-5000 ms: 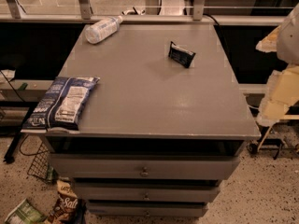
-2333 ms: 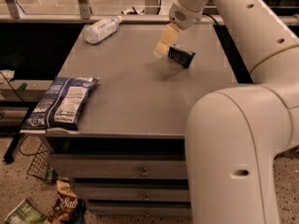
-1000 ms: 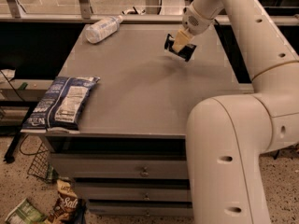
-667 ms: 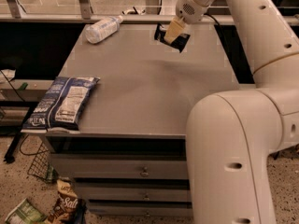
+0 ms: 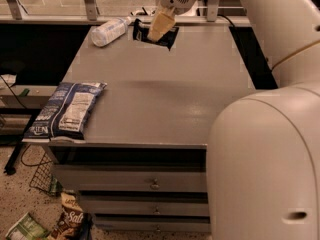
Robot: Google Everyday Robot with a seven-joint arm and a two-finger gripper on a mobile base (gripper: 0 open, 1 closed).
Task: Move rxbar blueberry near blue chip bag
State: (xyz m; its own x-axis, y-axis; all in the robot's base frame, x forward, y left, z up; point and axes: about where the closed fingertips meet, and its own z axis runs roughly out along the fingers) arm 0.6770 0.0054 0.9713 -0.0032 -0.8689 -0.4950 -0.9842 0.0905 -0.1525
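Observation:
The robot's gripper should release the rxbar blueberry on the grey table (image 5: 115, 72) just past the far corner of the blue chip bag.
My gripper (image 5: 159, 30) is shut on the rxbar blueberry (image 5: 168, 36), a small dark navy bar, and holds it in the air above the far part of the grey table (image 5: 150, 99). Its pale fingers (image 5: 160, 25) cover the middle of the bar. The blue chip bag (image 5: 65, 110), large and blue-white with a printed panel, lies flat at the table's front left corner, hanging slightly over the edge. The bar is far from the bag, up and to the right of it.
A clear plastic bottle (image 5: 110, 30) lies on its side at the table's far left. My arm (image 5: 270, 134) fills the right side of the view. Drawers (image 5: 150, 184) front the table. A brown "Salt" bag (image 5: 70, 219) and a wire basket (image 5: 42, 179) are on the floor.
The gripper closed on the bar, lifted it off the table and carried it up and to the left, toward the far edge. The chip bag and bottle stayed put.

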